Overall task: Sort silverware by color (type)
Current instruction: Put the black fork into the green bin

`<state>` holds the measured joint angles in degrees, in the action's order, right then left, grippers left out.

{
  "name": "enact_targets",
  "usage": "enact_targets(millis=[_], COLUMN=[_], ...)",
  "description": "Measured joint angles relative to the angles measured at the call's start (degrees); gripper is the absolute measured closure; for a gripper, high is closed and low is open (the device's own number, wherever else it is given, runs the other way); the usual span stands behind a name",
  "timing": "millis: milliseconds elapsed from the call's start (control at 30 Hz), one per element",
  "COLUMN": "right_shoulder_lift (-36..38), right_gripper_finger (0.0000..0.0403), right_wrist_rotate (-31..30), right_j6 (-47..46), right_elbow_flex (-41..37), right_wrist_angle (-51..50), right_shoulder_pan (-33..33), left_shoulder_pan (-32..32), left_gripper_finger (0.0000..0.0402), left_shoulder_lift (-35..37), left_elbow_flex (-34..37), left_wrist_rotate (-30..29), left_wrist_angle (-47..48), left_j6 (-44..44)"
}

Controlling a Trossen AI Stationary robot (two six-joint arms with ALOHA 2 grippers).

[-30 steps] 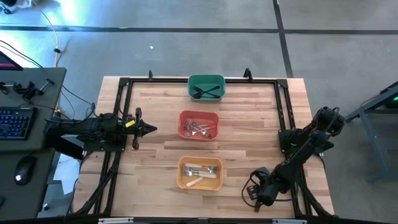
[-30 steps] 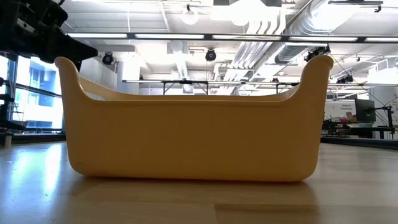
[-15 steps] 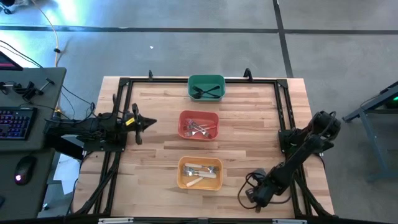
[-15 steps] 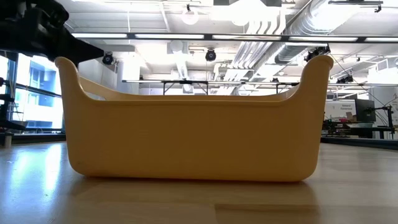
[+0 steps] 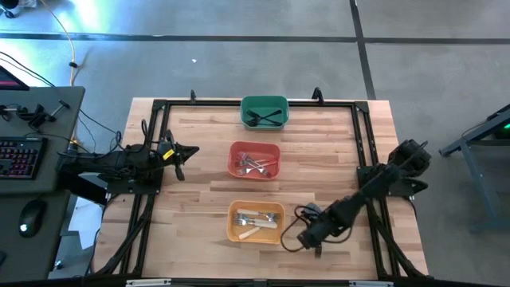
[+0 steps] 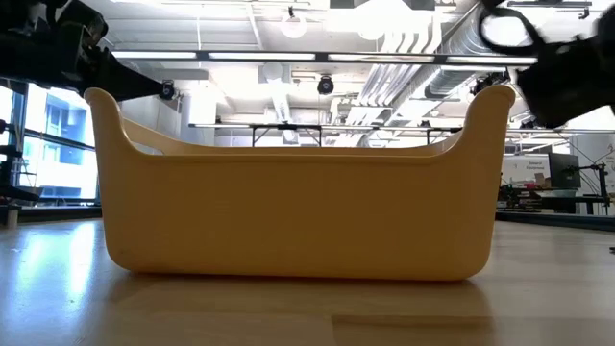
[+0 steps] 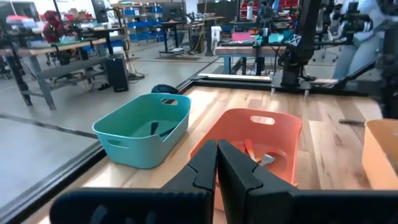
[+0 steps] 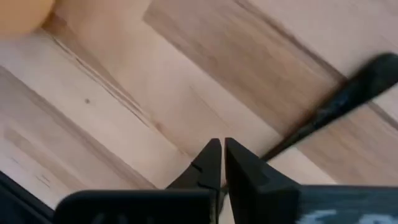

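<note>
The dark slender thing slants past my right gripper's shut fingers. Next, I open them and close around its thin part (image 8: 278, 149), then carry it to the green bin.
The silverware lies in three bins down the table's middle: dark pieces in the green bin (image 5: 264, 112) (image 7: 146, 127), orange-red-handled forks in the red bin (image 5: 255, 160) (image 7: 255, 140), white-handled pieces in the yellow bin (image 5: 256, 222) (image 6: 298, 211). My right gripper (image 5: 299, 239) (image 8: 219, 155) points down, shut, just right of the yellow bin above bare wood. A dark slender thing (image 8: 339, 102) lies beside its tips; what it is cannot be told. My left gripper (image 5: 190, 151) (image 7: 217, 162) waits shut and level at the table's left side. My right gripper's shut fingers (image 8: 245, 165) stand next to the thin end (image 8: 273, 149) of the dark slender thing. Whether they touch it, I cannot tell. Nothing shows between the fingers.
A black frame (image 5: 362, 151) runs around the table's edges. A black cable (image 5: 307, 210) loops off my right wrist. Bare wood (image 5: 199, 199) lies on both sides of the row of bins. A desk with a keyboard (image 5: 17, 151) stands left of the table.
My right gripper has gone toward the table's left edge, from the near right corner up to the yellow bin, and the arm now shows at the low view's upper right. My left gripper has swung its tips a little toward the far edge, staying in place.
</note>
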<state>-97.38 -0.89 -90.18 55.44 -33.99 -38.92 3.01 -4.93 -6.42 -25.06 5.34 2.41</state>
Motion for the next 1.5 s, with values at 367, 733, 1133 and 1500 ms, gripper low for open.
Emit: enact_targets(millis=[367,733,1133,1500], right_shoulder_lift=[0.1,-2.3,-3.9,-4.0], right_gripper_finger=[0.0317,0.0279,0.0318,0.0399], right_wrist_rotate=[9.8,4.7,5.4,1.7], right_j6=[0.5,-7.7,-0.9,12.7], right_elbow_flex=[0.0,0.0,0.2,0.2], right_wrist_angle=[1.1,0.2,-0.7,-3.7], right_shoulder_pan=[1.2,-1.9,-0.9,-1.0], left_shoulder_pan=[0.0,0.0,0.0,0.0], left_gripper_finger=[0.0397,0.0397,0.0397,0.0397], left_shoulder_lift=[-0.1,-0.1,-0.2,-0.2], left_elbow_flex=[0.0,0.0,0.0,0.0], left_wrist_rotate=[0.0,0.0,0.0,0.0], left_wrist_angle=[0.0,0.0,0.0,0.0], left_j6=[-2.2,-2.2,-2.2,-2.2])
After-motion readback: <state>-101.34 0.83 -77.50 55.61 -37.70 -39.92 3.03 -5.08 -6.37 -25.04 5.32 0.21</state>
